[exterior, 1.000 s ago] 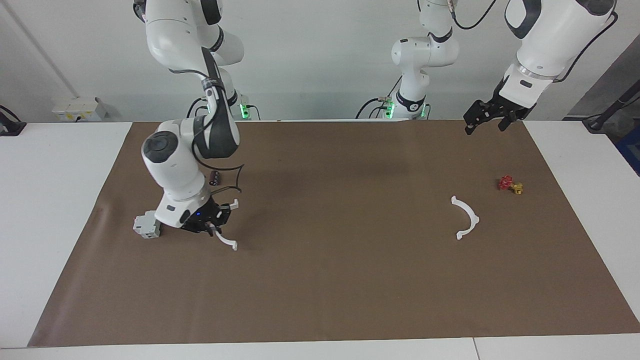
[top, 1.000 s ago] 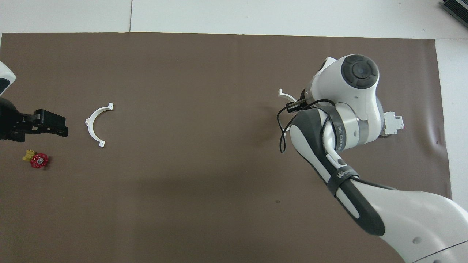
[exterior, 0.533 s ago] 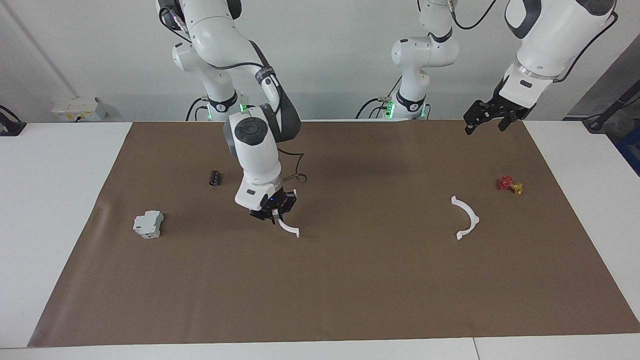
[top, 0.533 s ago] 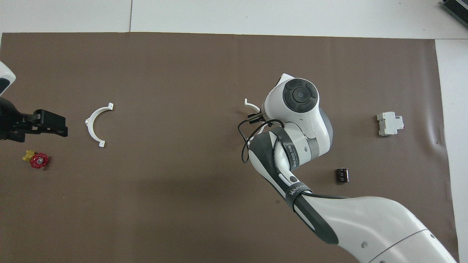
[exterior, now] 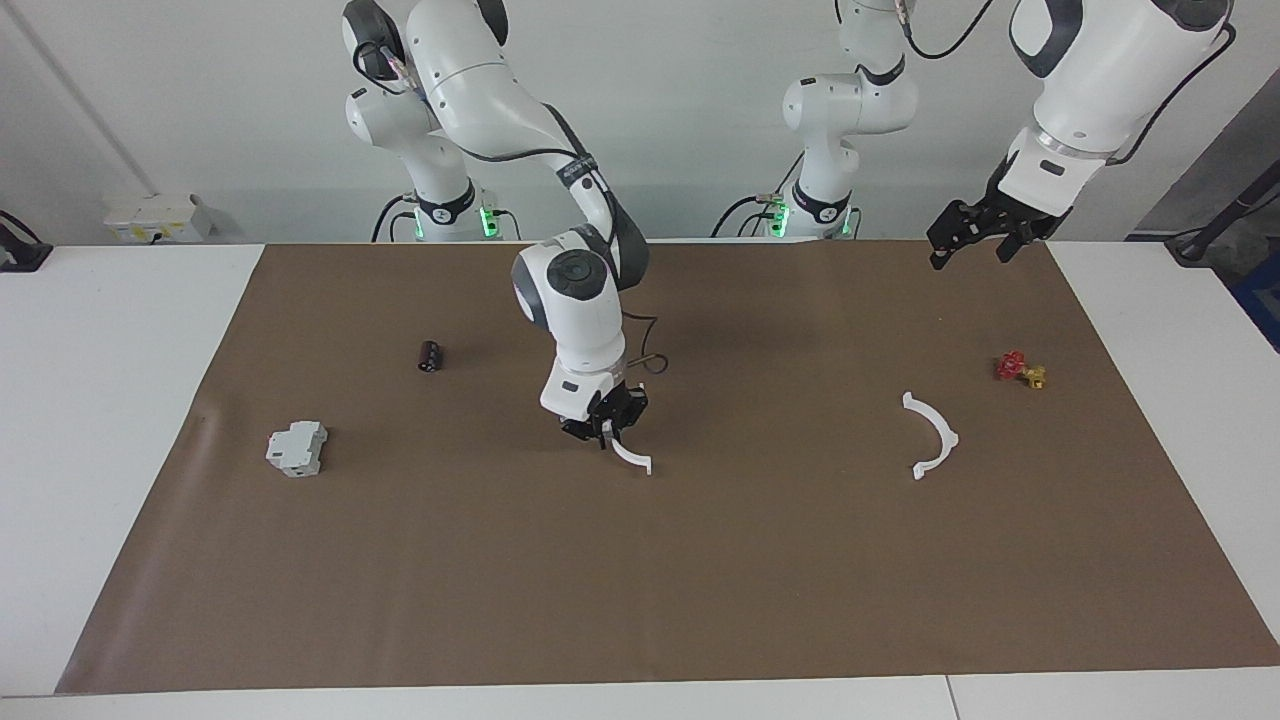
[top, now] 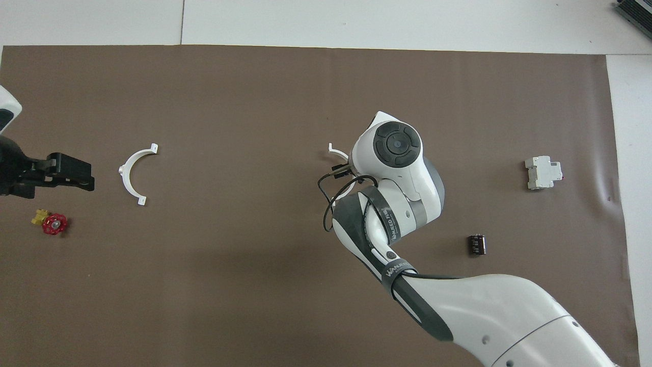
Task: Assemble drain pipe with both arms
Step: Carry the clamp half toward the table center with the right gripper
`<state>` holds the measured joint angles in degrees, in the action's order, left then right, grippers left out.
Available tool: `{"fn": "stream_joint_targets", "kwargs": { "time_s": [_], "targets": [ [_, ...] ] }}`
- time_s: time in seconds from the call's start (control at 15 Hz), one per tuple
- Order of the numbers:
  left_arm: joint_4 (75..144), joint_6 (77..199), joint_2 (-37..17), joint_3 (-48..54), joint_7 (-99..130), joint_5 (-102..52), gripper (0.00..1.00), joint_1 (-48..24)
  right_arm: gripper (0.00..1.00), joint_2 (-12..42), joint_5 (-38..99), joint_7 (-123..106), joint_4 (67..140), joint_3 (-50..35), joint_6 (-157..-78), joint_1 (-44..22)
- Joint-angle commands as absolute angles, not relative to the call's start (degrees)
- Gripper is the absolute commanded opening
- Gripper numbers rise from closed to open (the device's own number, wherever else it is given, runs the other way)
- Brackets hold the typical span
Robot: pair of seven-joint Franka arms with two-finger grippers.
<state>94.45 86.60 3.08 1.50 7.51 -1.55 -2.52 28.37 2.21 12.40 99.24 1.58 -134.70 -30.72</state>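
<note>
The half-ring in my right gripper will be let go on the mat midway (top: 333,188) between the other half-ring and the grey-white block.
My right gripper (exterior: 604,428) is shut on one white half-ring of the drain pipe (exterior: 632,458) and holds it low over the middle of the brown mat. In the overhead view both ends of this half-ring (top: 333,149) show beside the right wrist, which hides its middle. The other half-ring (exterior: 945,428) lies flat on the mat toward the left arm's end and also shows in the overhead view (top: 125,172). My left gripper (exterior: 972,245) is open and empty, raised over the mat's edge at that end (top: 63,172); that arm waits.
A small red-and-yellow valve (exterior: 1020,370) (top: 51,223) lies near the left gripper. A grey-white boxy block (exterior: 296,448) (top: 543,173) and a small black cylinder (exterior: 430,355) (top: 477,244) lie toward the right arm's end. The brown mat (exterior: 700,600) covers the table.
My right arm has carried the half-ring from beside the grey-white block to the mat's middle, toward the left arm's end. The left arm has not moved.
</note>
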Motion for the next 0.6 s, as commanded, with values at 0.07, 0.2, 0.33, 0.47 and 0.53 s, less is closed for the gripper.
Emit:
{"fn": "stream_joint_targets", "kwargs": {
  "time_s": [0.07,0.2,0.33,0.47,0.53],
  "targets": [
    [95.2,86.8,4.1,1.5,8.2,-1.9,1.00,-2.3,0.00,28.7,1.3,16.7,100.2,1.7,-136.3,-31.7],
    [95.2,86.8,4.1,1.5,8.2,-1.9,1.00,-2.3,0.00,28.7,1.2,18.6,100.2,1.7,-136.3,-31.7],
    [95.2,86.8,4.1,1.5,8.2,-1.9,1.00,-2.3,0.00,28.7,1.2,18.6,100.3,1.7,-136.4,-31.7],
    [95.2,86.8,4.1,1.5,8.2,-1.9,1.00,-2.3,0.00,28.7,1.2,18.6,101.7,1.7,-138.6,-31.8],
    [95.2,86.8,4.1,1.5,8.2,-1.9,1.00,-2.3,0.00,28.6,1.2,18.6,102.4,1.7,-139.2,-31.8]
  ]
}}
